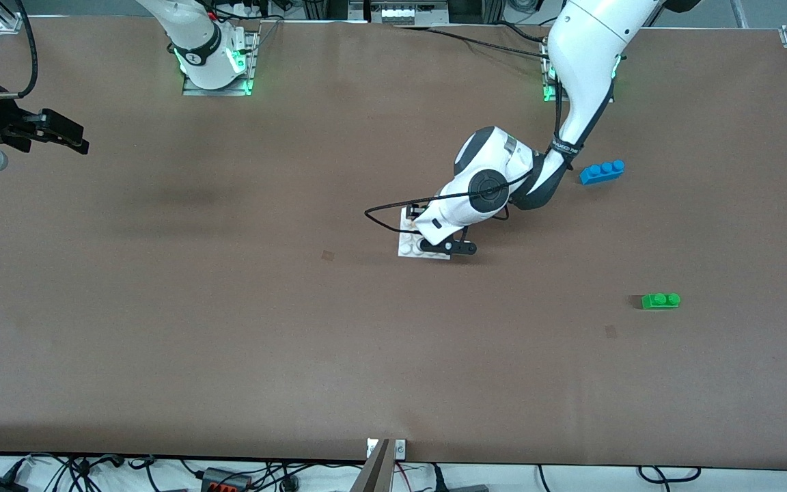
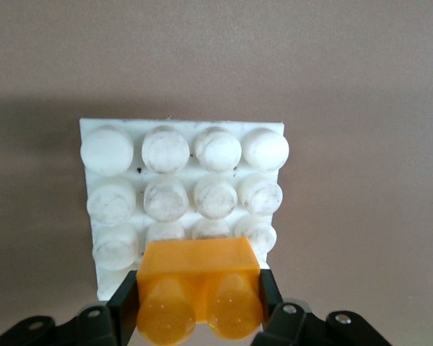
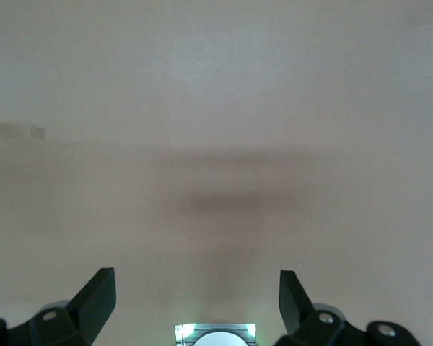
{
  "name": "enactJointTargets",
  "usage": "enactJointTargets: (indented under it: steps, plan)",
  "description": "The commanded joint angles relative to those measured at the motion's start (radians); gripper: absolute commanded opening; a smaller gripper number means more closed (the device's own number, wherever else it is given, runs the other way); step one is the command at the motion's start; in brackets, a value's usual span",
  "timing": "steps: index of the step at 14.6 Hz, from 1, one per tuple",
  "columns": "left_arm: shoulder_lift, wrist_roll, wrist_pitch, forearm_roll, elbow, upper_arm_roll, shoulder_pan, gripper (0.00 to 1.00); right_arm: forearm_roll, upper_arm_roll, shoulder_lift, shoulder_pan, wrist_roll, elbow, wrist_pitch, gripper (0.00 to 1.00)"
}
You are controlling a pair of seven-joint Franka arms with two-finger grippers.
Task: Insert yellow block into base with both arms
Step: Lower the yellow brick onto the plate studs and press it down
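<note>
I will let go of the yellow block with my left gripper on the base's middle studs (image 1: pixel 425 217) (image 2: pixel 188 232), just inside the edge row of studs under it.
The base (image 1: pixel 408 247), a white 4x4 studded plate, lies mid-table under the left arm's hand. In the left wrist view the base (image 2: pixel 180 124) fills the middle. My left gripper (image 2: pixel 199 294) is shut on the yellow block (image 2: pixel 199 285), its black fingers (image 2: pixel 123 303) on both ends. The block is held over the middle two studs of the base's second row from the edge closest to the gripper, not yet pressed in. In the front view the left gripper (image 1: pixel 426 231) is mostly hidden by the wrist. My right gripper (image 1: pixel 59 133) is open and empty, waiting at the right arm's end of the table.
A blue three-stud brick (image 1: pixel 602 171) lies beside the left arm's forearm. A green two-stud brick (image 1: pixel 660 300) lies nearer the front camera, toward the left arm's end. The right wrist view shows bare brown table (image 3: pixel 216 144) and, at the bottom edge, part of an arm's mount between the open fingers (image 3: pixel 97 295).
</note>
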Motion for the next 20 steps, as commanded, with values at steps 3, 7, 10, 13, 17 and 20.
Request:
enactJointTargets:
  steps: [3, 7, 10, 13, 17, 20]
  plan:
    - [-0.001, -0.001, 0.028, 0.031, -0.022, 0.009, -0.01, 0.46, 0.012, 0.0, 0.005, 0.001, -0.005, 0.019, -0.015, 1.0]
    - [0.006, -0.001, 0.029, 0.073, -0.023, 0.009, -0.012, 0.46, 0.012, 0.0, 0.005, 0.001, -0.005, 0.019, -0.015, 1.0]
    - [0.014, -0.003, 0.031, 0.081, -0.022, 0.009, -0.016, 0.46, 0.012, 0.0, 0.005, -0.001, -0.005, 0.019, -0.015, 1.0]
    - [0.02, -0.006, 0.031, 0.081, -0.022, 0.016, -0.042, 0.46, 0.012, 0.0, 0.005, -0.001, -0.005, 0.019, -0.015, 1.0]
    - [0.02, -0.012, 0.026, 0.093, -0.017, 0.018, -0.042, 0.77, 0.012, 0.0, 0.004, 0.001, -0.005, 0.019, -0.015, 1.0]
    - [-0.02, -0.026, -0.02, 0.091, 0.0, 0.018, -0.024, 1.0, 0.012, 0.0, 0.005, 0.001, -0.007, 0.019, -0.015, 1.0]
